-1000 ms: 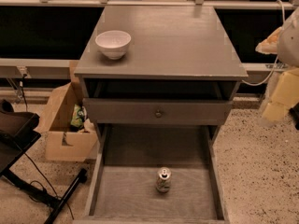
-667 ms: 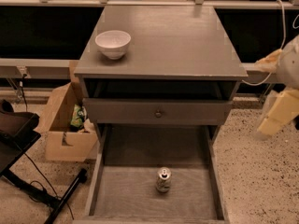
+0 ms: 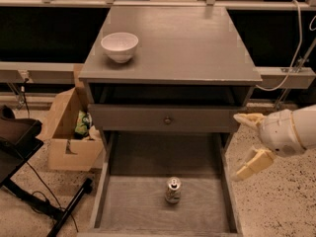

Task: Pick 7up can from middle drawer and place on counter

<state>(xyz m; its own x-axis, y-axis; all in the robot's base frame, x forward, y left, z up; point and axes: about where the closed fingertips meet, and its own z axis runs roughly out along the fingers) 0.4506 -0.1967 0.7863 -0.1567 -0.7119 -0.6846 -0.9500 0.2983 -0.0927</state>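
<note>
Next, my gripper goes down to the 7up can in the open middle drawer and closes around the can's middle (image 3: 173, 190).
The 7up can (image 3: 173, 190) stands upright on the floor of the open middle drawer (image 3: 207, 214), near its front centre. The counter (image 3: 187, 43) is the grey cabinet top above it. My gripper (image 3: 248, 144) is at the right, beside the cabinet's right side and above the drawer's right wall. Its two cream fingers (image 3: 253, 163) are spread apart and hold nothing. It is well to the right of the can and higher than it.
A white bowl (image 3: 119, 46) sits on the counter's front left corner. A closed drawer front with a round knob (image 3: 168, 120) is above the open drawer. A cardboard box (image 3: 69, 132) stands on the floor at left, with a dark stand (image 3: 19, 147) beside it. A cable (image 3: 296, 48) hangs at right.
My gripper has moved down and to the left, from beside the counter's right edge to beside the open drawer. The can has not moved.
</note>
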